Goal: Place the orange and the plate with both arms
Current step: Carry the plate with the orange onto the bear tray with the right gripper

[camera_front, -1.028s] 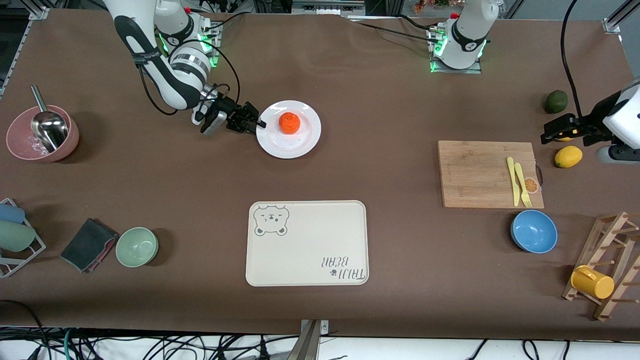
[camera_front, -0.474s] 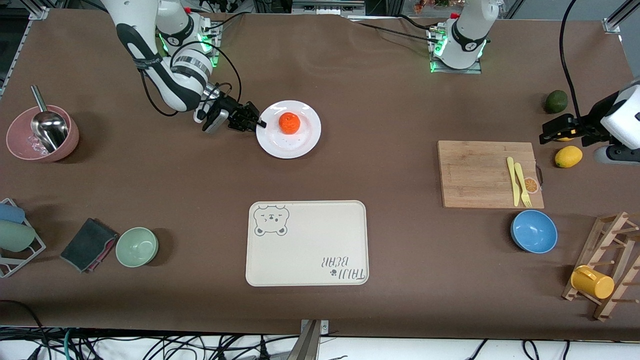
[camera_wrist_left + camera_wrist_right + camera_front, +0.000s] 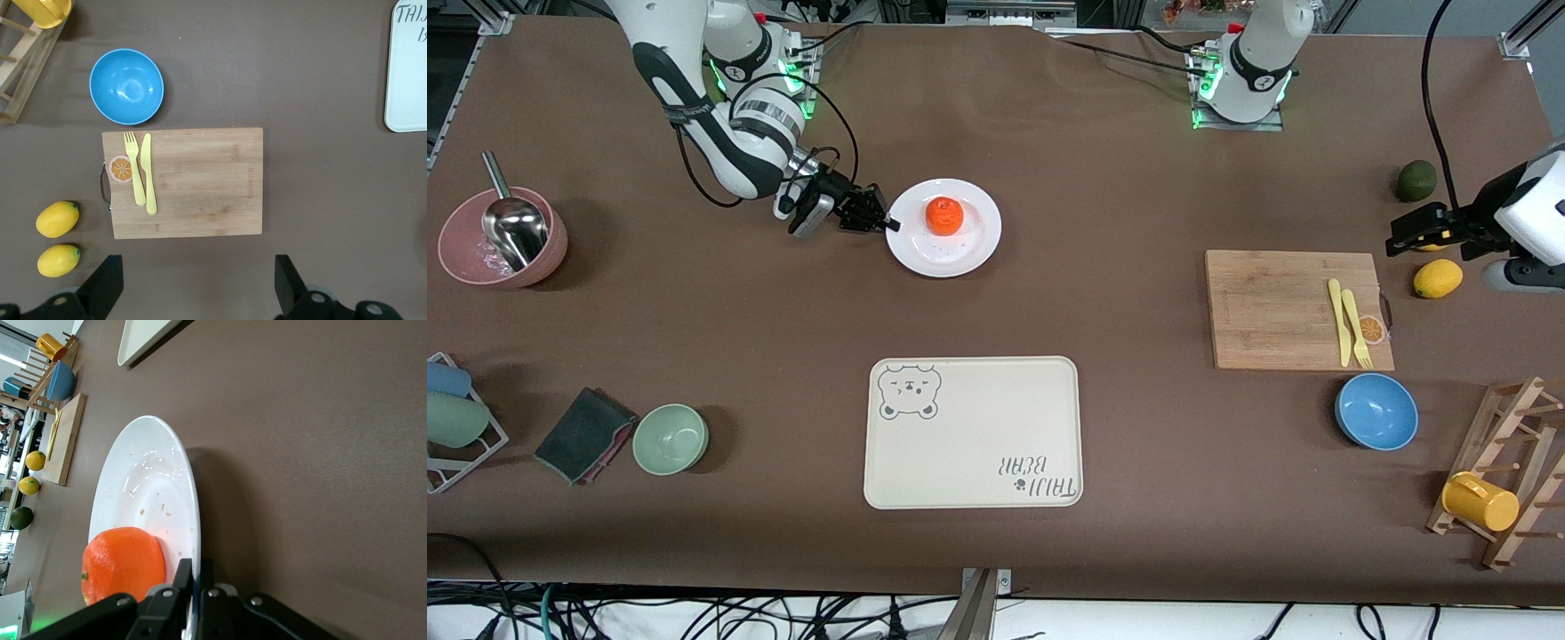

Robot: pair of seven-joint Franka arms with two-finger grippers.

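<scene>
Next, my right gripper releases the white plate, now pinched at its rim, on the bear-face half of the cream tray [image 3: 934,436].
The orange [image 3: 943,216] sits on the white plate [image 3: 960,249], which lies toward the right arm's end of the table. My right gripper [image 3: 890,225] is shut on the plate's rim at the edge toward the right arm's end. The right wrist view shows the rim [image 3: 190,520] pinched between the fingers [image 3: 184,577], with the orange [image 3: 123,563] on the plate just beside them [image 3: 195,579]. My left gripper [image 3: 1416,233] is open and empty, held above the table beside the lemons, and waits. In the left wrist view the left gripper [image 3: 197,287] is over bare table next to the cutting board.
A cream bear-print tray [image 3: 973,433] lies nearer the camera than the plate. A wooden cutting board [image 3: 1280,309] holds a yellow fork and knife [image 3: 1349,322]. Around it are two lemons [image 3: 1438,278], an avocado [image 3: 1416,180] and a blue bowl [image 3: 1376,412]; a green bowl [image 3: 671,438] and a pink bowl [image 3: 503,236] are at the table's other end.
The plate with the orange has shifted slightly toward the left arm's end, with the right gripper still on its rim. The left arm has not moved.
</scene>
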